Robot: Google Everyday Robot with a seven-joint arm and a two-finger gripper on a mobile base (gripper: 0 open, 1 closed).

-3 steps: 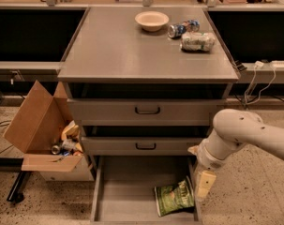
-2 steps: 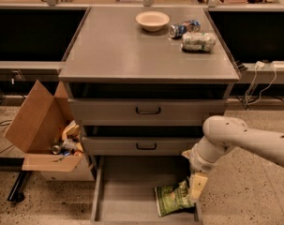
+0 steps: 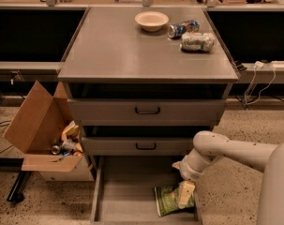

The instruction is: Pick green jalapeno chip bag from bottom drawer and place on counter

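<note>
Next, I need to close on the far edge [image 3: 176, 188] of the green jalapeno chip bag, toward the closed drawers.
The green jalapeno chip bag [image 3: 168, 199] lies flat on the floor of the open bottom drawer [image 3: 127, 198], at its right side near the front. My gripper [image 3: 185, 194] reaches down from the right on a white arm and sits right over the bag's right end, touching or nearly touching it. The counter [image 3: 118, 46] is the grey cabinet top above the drawers.
At the counter's back middle stands a cream bowl [image 3: 151, 20], and at its back right lie a blue can [image 3: 182, 28] on its side and a whitish-green wrinkly can [image 3: 197, 41]. Two closed grey drawers with black handles [image 3: 147, 110] sit above the open one. An open cardboard box [image 3: 43, 135] of rubbish stands to the left.
My arm has swung left and down, bringing the gripper from beside the drawer's right wall onto the right end of the chip bag. The bag has not moved.
</note>
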